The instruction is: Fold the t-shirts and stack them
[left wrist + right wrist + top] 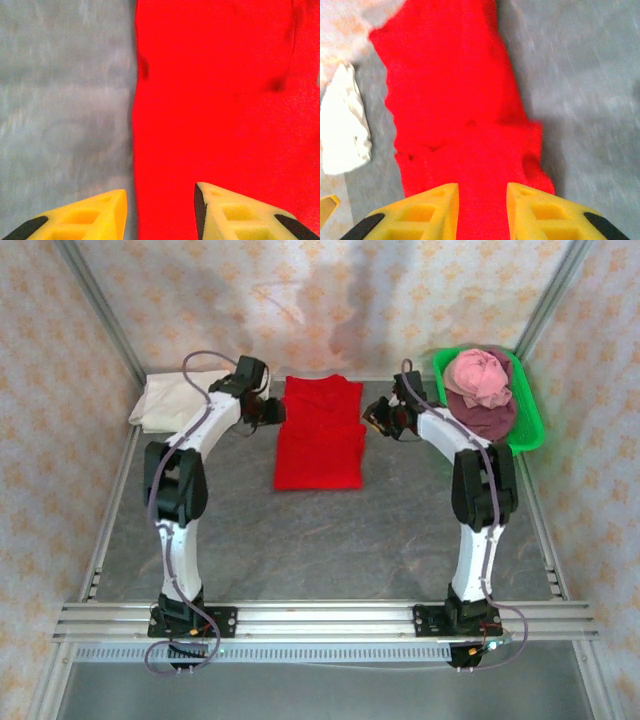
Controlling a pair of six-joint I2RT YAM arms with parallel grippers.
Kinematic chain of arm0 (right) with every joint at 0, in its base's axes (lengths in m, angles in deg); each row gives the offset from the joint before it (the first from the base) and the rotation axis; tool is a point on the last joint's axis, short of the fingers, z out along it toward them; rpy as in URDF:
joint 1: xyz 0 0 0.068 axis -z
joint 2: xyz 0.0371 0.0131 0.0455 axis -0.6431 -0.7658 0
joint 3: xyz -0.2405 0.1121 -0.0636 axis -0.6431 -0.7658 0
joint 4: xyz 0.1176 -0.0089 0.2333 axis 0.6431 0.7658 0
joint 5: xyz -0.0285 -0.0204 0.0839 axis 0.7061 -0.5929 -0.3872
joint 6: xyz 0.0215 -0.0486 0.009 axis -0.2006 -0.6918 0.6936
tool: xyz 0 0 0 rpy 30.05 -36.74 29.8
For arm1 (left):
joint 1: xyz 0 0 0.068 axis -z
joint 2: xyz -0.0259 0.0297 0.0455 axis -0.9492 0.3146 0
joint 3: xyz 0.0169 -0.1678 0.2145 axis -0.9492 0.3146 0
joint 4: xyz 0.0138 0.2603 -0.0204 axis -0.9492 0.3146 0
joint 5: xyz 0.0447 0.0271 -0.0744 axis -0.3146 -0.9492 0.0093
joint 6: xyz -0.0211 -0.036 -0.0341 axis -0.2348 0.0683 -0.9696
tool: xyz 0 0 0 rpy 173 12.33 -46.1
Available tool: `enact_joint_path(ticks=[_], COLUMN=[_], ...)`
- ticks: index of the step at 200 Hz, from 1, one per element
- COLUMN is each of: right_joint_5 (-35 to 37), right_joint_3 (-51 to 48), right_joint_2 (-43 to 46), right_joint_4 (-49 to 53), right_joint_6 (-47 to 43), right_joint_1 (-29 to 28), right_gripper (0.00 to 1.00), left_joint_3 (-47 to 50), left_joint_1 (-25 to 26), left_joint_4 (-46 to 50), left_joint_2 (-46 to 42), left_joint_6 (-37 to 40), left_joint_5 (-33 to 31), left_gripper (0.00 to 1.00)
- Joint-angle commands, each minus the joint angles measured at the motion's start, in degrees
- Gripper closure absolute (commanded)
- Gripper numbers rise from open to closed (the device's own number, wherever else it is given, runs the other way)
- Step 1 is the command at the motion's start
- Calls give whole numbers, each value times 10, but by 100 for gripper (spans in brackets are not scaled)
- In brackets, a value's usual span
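Observation:
The far end of the red t-shirt is lying against the table's back edge, so next my right gripper grabs the t-shirt's near corner (pixel 357 484) and pulls it closer.
A bright red t-shirt (pixel 320 435) lies folded into a long rectangle at the middle back of the grey table. My left gripper (pixel 272 412) is at its left edge, open; in the left wrist view the yellow fingers (pixel 100 212) stand apart over that edge of the red cloth (pixel 220 100). My right gripper (pixel 378 420) is at the shirt's right edge, also open; in the right wrist view nothing is pinched between the jaws, and the red shirt (pixel 455 100) lies below them. A cream-white t-shirt (pixel 175 400) lies at the far left, also seen as a white bundle (pixel 342 125).
A green tray (pixel 530 425) at the back right holds a pink t-shirt (pixel 478 375) on top of a dull maroon one (pixel 485 420). Patterned walls close in the back and both sides. Bare grey table (pixel 330 540) stretches between the shirt and the arm bases.

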Motion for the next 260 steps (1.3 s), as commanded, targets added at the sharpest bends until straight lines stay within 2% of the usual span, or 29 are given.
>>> enact_joint_path(ticks=[1,12,26,36,83,124,174,212,240,260], right_joint_5=[-13,-30,-48,-51,-15,-4,-17,-6,29,60], right_joint_3=[-72,-92,-99,-97,-92,-150,-280,-342,-340,-330], right_joint_2=[64,61,40,18,-59,-68,-30,58,139,182], right_joint_4=[-59,-81,-105,-113,-137,-158,-238,-235,-194,-172], right_joint_6=[-30,-21,-8,-4,-17,-14,35,78,89,81], right_joint_1=[-48,-61,-72,-79,-83,-84,-104,-120,-121,-120], right_gripper=[73,77,88,91,96,99,99,98,87,81], left_joint_3=[120,156,181,194,242,313,401,465,459,454], left_joint_1=[25,35,47,56,61,63,86,105,98,71], left_joint_4=[-129,-151,-175,-197,-259,-286,-289,-258,-181,-150], left_joint_2=[-68,-69,-58,-47,8,-6,-54,-182,-268,-279], left_joint_6=[-43,-58,-65,-68,-88,-100,-124,-184,-193,-208], left_joint_5=[10,21,35,34,24,17,25,13,-32,7], left_gripper=[62,64,67,68,72,72,72,72,63,61])
